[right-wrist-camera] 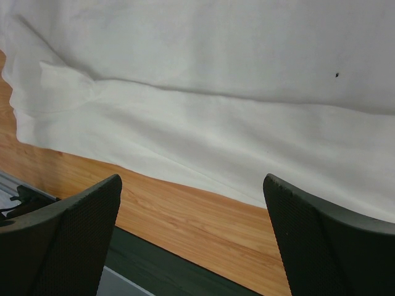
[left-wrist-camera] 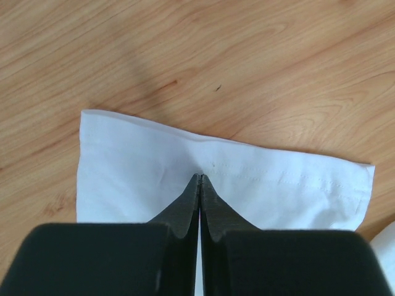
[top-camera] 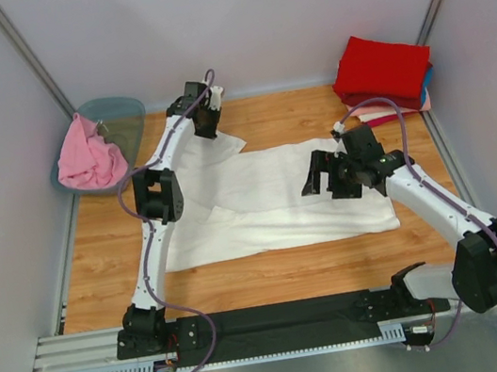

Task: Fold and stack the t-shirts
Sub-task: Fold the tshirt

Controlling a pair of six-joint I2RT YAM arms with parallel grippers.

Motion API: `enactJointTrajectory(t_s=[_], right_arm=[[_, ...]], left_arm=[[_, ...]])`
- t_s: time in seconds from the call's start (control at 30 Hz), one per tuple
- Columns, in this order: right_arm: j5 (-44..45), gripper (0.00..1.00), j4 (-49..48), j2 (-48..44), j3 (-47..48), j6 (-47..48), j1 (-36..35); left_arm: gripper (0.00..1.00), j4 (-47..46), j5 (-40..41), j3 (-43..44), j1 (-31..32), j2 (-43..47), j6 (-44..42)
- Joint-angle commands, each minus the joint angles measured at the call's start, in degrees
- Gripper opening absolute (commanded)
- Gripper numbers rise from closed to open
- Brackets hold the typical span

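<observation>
The white t-shirt's sleeve is lying flat under my left gripper's closed fingers, so I will open them and pinch up the sleeve's far edge [left-wrist-camera: 225, 142] before I fold.
A large white t-shirt [top-camera: 270, 201] lies spread flat across the middle of the table. My left gripper [top-camera: 208, 128] is at its far left sleeve. In the left wrist view the jaws [left-wrist-camera: 200, 177] are shut and empty, tips just over the white sleeve [left-wrist-camera: 123, 166], which lies on the wood. My right gripper [top-camera: 316, 179] hovers open and empty over the shirt's right half. In its wrist view it [right-wrist-camera: 192, 179] sits above the shirt's [right-wrist-camera: 216, 61] near edge. A pink shirt [top-camera: 86, 156] lies crumpled in the tub. A folded red shirt [top-camera: 382, 68] tops a stack with blue [top-camera: 427, 78] and pale peach [top-camera: 378, 113] ones.
The translucent grey-green tub [top-camera: 125, 106] stands at the back left corner. The folded stack sits at the back right corner. White walls enclose the table on three sides. The black rail [top-camera: 280, 319] with the arm bases runs along the near edge.
</observation>
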State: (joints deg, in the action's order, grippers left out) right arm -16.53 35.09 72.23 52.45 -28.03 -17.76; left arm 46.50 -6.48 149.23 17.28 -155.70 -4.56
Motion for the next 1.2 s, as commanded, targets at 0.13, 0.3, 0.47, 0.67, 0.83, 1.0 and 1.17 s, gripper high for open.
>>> enactJointTrajectory(t_s=[0.13,0.3,0.47,0.67,0.83,1.0,1.17], right_arm=[[0.98,0.98,-0.29,-2.35,1.87,-0.36,0.09],[0.72,0.98,-0.37,-2.62,1.78,-0.62,0.18],[-0.08,0.98,-0.73,-2.62,1.87,-0.88,0.09],[-0.17,0.98,-0.29,-2.18,2.31,-0.01,0.18],[-0.69,0.98,-0.02,-1.39,2.40,0.26,0.09],[-0.87,0.98,0.77,-1.12,3.80,0.70,0.09],[-1.13,0.98,1.03,-0.77,4.42,1.05,0.18]], left_arm=[[0.00,-1.85,1.55,-7.78,0.21,5.65,2.00],[0.45,-7.99,2.89,-14.05,-0.31,15.33,4.29],[1.00,-3.54,2.61,-3.17,-0.40,7.35,7.09],[0.99,-13.88,-0.03,-11.58,-1.37,6.64,14.91],[0.99,-4.41,-1.42,1.94,-1.55,-0.82,17.65],[0.93,1.20,-10.90,0.79,-1.64,-2.76,22.92],[0.45,5.44,-10.41,-4.99,0.91,-0.32,21.35]])
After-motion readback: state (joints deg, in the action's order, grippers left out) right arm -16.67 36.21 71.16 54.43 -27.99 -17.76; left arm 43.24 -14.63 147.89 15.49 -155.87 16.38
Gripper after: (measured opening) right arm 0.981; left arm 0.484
